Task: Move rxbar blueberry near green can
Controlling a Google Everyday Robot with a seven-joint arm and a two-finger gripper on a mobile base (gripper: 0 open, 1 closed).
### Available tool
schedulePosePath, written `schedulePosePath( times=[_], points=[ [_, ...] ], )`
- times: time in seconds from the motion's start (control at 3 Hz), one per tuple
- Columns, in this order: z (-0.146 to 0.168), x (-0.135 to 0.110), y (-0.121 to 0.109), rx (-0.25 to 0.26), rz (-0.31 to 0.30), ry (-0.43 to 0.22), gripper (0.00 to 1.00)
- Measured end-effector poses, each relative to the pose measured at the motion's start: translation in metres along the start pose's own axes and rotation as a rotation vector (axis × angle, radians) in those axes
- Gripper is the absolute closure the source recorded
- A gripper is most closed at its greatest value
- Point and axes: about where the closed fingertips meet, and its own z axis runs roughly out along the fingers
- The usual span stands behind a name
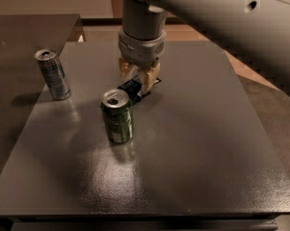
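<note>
The rxbar blueberry, now tilted close behind the can's top, will be released by my gripper on the table (112, 92) close behind the green can, toward the silver-blue can.
The green can (117, 117) stands upright on the dark table (192, 143), left of centre. My gripper (138, 75) hangs from the arm just behind and right of the can, its pale fingers (149, 77) shut on the rxbar blueberry (133, 90). The dark bar sticks out below the fingers, tilted, close behind the can's top. I cannot tell whether the bar touches the table.
A slimmer silver-blue can (52, 74) stands upright near the table's left edge. A second dark surface (24, 37) lies at the back left. The robot's big arm (217, 28) fills the upper right.
</note>
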Motion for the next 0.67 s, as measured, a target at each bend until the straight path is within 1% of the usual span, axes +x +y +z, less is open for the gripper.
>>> schedulePosePath(
  times=[0.33, 0.67],
  points=[
    [-0.002, -0.022, -0.012, 0.014, -0.015, -0.017, 1.0],
    [-0.003, -0.034, -0.031, 0.033, -0.015, -0.02, 1.0]
  ],
)
